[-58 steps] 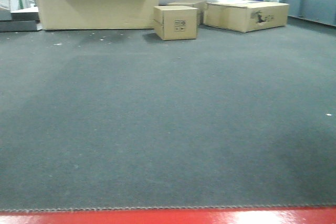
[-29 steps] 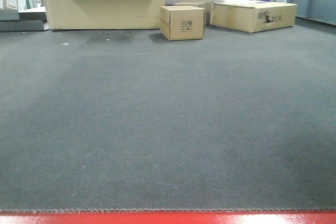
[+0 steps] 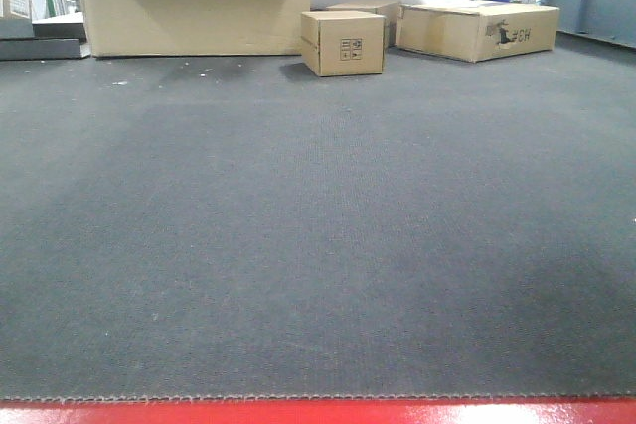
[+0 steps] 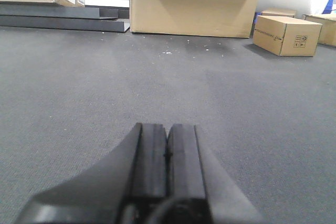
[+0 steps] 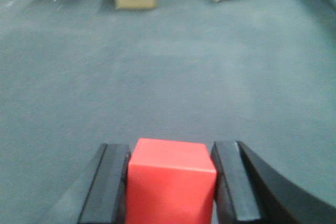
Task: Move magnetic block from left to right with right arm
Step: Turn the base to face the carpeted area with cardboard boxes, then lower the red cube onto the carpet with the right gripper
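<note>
The robot's right gripper needs to release the magnetic block on the grey carpet out (image 3: 479, 206) in front of the flat box.
In the right wrist view, the magnetic block (image 5: 170, 182), a plain red cube, sits between the two black fingers of my right gripper (image 5: 171, 147). Both pads press against its sides, and it is held over the grey carpet (image 5: 168, 77). That view is blurred. My left gripper (image 4: 167, 127) appears in the left wrist view, low over the carpet, with its pads pressed together and nothing between them. The front view shows neither the grippers nor the block.
A small cardboard box (image 3: 343, 43) stands at the back of the carpet. Behind it are a large tan box (image 3: 194, 2) and a flat box (image 3: 477, 30). Dark shelving (image 4: 58, 22) lies at the back left. A red strip (image 3: 318, 412) runs along the near edge.
The front view shifted: the boxes at the back slid slightly right in the picture a second ago, then held still. No gripper or block shows in the earlier frames.
</note>
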Motion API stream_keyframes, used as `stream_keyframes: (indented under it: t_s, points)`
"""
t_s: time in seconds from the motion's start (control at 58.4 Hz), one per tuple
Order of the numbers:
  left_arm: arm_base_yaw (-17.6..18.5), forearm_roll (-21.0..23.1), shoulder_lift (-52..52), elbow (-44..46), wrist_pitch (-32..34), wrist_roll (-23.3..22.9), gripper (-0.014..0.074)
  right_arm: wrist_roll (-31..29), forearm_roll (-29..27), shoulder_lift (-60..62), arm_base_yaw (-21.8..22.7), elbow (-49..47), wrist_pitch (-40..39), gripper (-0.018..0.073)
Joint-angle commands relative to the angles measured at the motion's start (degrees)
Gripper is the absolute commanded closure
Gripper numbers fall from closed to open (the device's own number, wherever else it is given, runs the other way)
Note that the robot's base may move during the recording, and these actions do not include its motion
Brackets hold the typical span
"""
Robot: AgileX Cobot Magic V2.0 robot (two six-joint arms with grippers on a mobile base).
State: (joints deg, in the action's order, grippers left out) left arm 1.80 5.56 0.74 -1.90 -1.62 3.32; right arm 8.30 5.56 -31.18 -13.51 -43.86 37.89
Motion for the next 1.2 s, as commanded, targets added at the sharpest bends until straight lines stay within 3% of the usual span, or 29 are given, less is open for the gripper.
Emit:
stream_keyframes:
  t_s: [0.0, 0.223, 0.634, 1.027, 1.13, 1.182]
  points:
    - [0.0, 0.3, 0.8, -0.5, 4.9, -0.3, 0.0722, -1.6, 0.0, -7.7, -3.0, -5.3, -4.8, 0.0407]
    - [0.0, 0.3, 0.8, -0.5, 4.9, -0.3, 0.0722, -1.8, -0.2, -27.3, -9.6, -15.0, -4.0, 0.0407]
    - [0.0, 0.3, 0.8, -0.5, 4.9, -0.3, 0.0722, -1.8, -0.3, -56.3, -9.8, -23.6, -5.6, 0.0407]
    - [0.0, 0.3, 0.8, -0.5, 4.9, -0.3, 0.0722, -1.8, -0.2, -65.8, -9.8, -23.6, -7.4, 0.0407]
    - [0.0, 0.3, 0.8, -0.5, 4.9, -0.3, 0.0722, -1.8, -0.2, -65.8, -9.8, -23.6, -7.4, 0.0346]
    - [0.0, 0.3, 0.8, -0.5, 4.9, -0.3, 0.0722, -1.8, -0.2, -65.8, -9.8, -23.6, -7.3, 0.0237]
